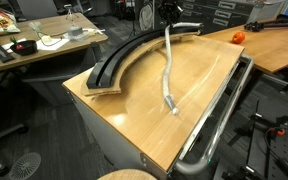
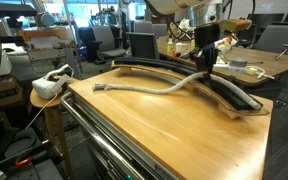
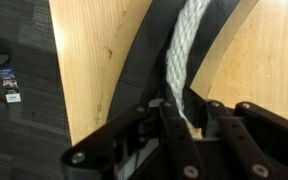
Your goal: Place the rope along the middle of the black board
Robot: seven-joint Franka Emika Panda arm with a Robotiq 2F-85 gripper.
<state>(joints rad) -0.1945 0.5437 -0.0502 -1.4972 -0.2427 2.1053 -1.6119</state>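
Note:
I need to let the rope go on the far curved part of the black board (image 1: 165, 28) (image 3: 175, 93), halfway across the width of the board.
The pale braided rope (image 1: 167, 70) runs from my gripper (image 1: 170, 20) down across the tan tabletop to a frayed end near the metal rail. In an exterior view the rope (image 2: 154, 89) lies in a wavy line on the table, its far end lifted over the black board (image 2: 234, 94). The curved black board (image 1: 119, 62) sits on its cardboard base at the table's far side. In the wrist view my gripper (image 3: 187, 112) is shut on the rope (image 3: 186, 55), which hangs over the black board (image 3: 149, 60).
A shiny metal rail (image 1: 219, 120) runs along the table's near edge. A white headset (image 2: 50, 83) rests on a stool beside the table. An orange object (image 1: 237, 36) sits on the neighbouring desk. Cluttered desks and chairs stand behind.

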